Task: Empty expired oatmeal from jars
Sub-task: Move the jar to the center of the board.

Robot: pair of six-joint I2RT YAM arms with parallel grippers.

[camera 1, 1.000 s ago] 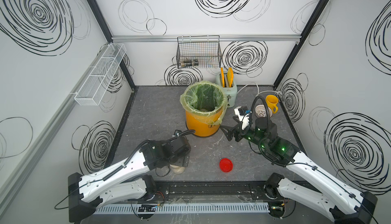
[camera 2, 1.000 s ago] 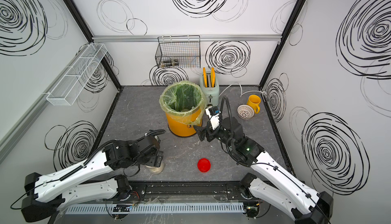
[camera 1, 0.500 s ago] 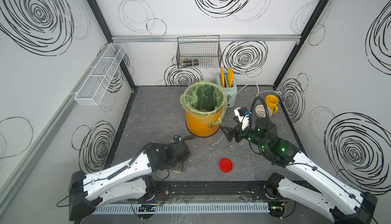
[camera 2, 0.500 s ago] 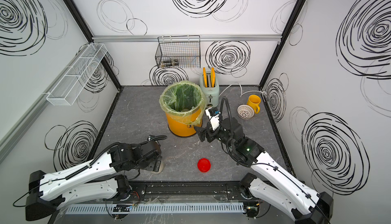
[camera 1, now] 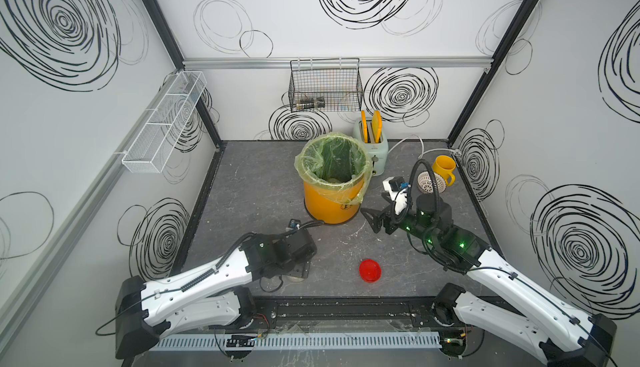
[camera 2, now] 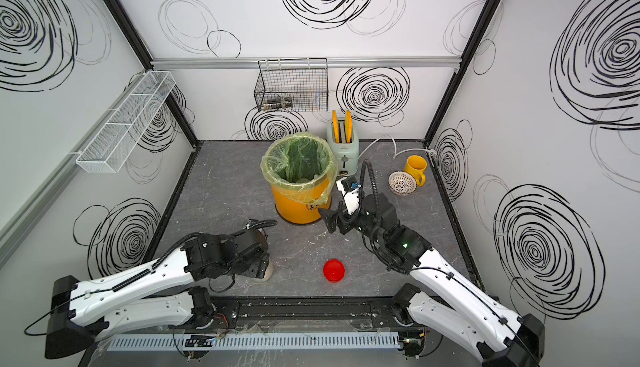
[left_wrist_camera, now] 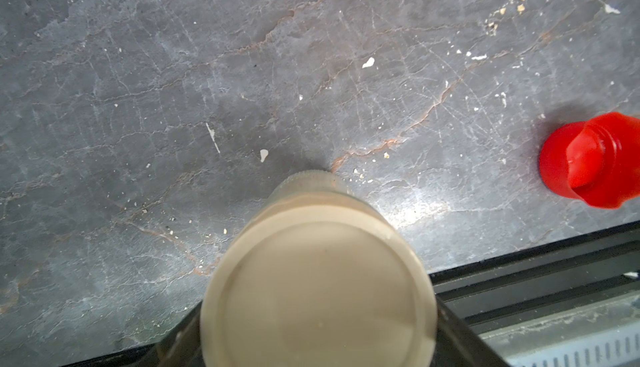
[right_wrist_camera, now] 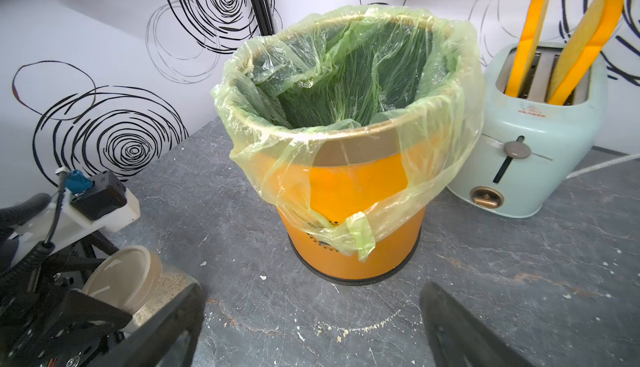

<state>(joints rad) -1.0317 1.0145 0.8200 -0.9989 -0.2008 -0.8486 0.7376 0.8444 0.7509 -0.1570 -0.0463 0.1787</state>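
The robot's right gripper should next move to the clear jar's body (right_wrist_camera: 160, 293) below the cream lid and close there.
A clear jar with a cream lid (left_wrist_camera: 317, 292) stands upright near the table's front edge, left of centre. Pale oatmeal (right_wrist_camera: 166, 285) shows through its wall. My left gripper (camera 2: 261, 266) has come down over it from above, one finger (left_wrist_camera: 176, 337) on each side of the lid. The lid hides the fingertips, so contact cannot be told. A red lid (camera 1: 370, 270) lies loose on the table to the jar's right. My right gripper (camera 1: 372, 221) hovers open and empty just right of the orange bucket (camera 1: 332, 206).
The bucket's green liner (right_wrist_camera: 346, 81) hangs over its rim. Behind it stands a pale green toaster (camera 1: 373, 150). A yellow mug (camera 1: 444, 171) and a white perforated dome (camera 1: 429, 182) sit at the back right. Loose flakes (right_wrist_camera: 349, 330) are scattered on the grey table.
My left gripper has sunk down over the cream-lidded jar and its jaws have narrowed a little. The right arm, red lid and bucket have not moved.
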